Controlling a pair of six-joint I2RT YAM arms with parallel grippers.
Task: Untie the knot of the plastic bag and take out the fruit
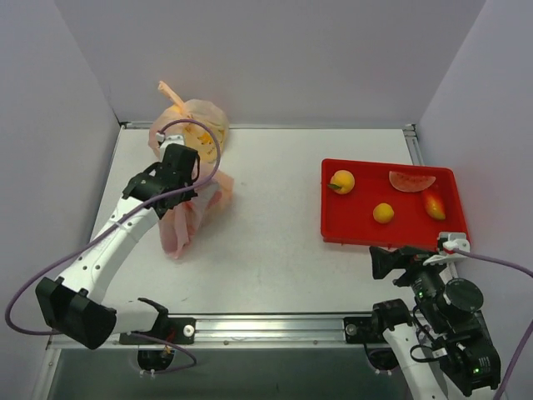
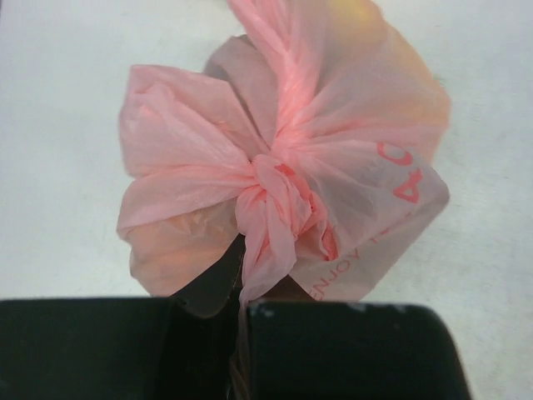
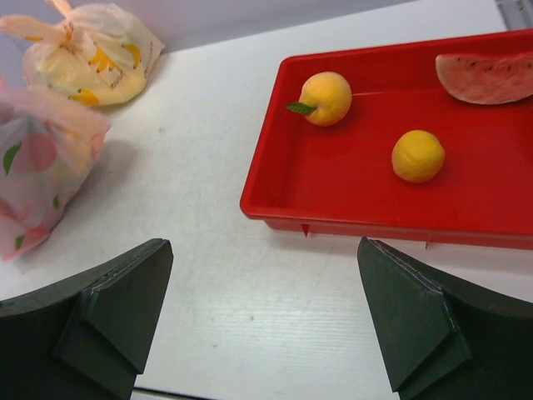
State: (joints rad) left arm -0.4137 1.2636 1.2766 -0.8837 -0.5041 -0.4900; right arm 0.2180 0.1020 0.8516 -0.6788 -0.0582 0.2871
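The pink bag is far from my right gripper, so next my left gripper brings it over, then grabs it near its knot (image 2: 276, 193) while my right gripper keeps it steady.
The pink plastic bag (image 1: 200, 208) hangs from my left gripper over the left of the table, bunched and stretched under the arm. Its knot (image 2: 275, 196) is a tight twist of pink film in the middle of the left wrist view. One strand runs down from it between the black fingers. My left gripper (image 1: 185, 190) (image 2: 238, 307) is shut on that strand just below the knot. The fruit stays hidden inside the bag. My right gripper (image 1: 385, 262) (image 3: 265, 333) hangs open over bare table at the front right, holding nothing. In its view the pink bag (image 3: 37, 179) shows at the far left.
A paler orange bag (image 1: 204, 121) (image 3: 92, 54) with yellow fruit stands at the back left, just behind the pink one. The red tray (image 1: 366, 225) (image 3: 350, 187) at the right holds two oranges, a watermelon slice and a small red-yellow fruit. White walls close in the table.
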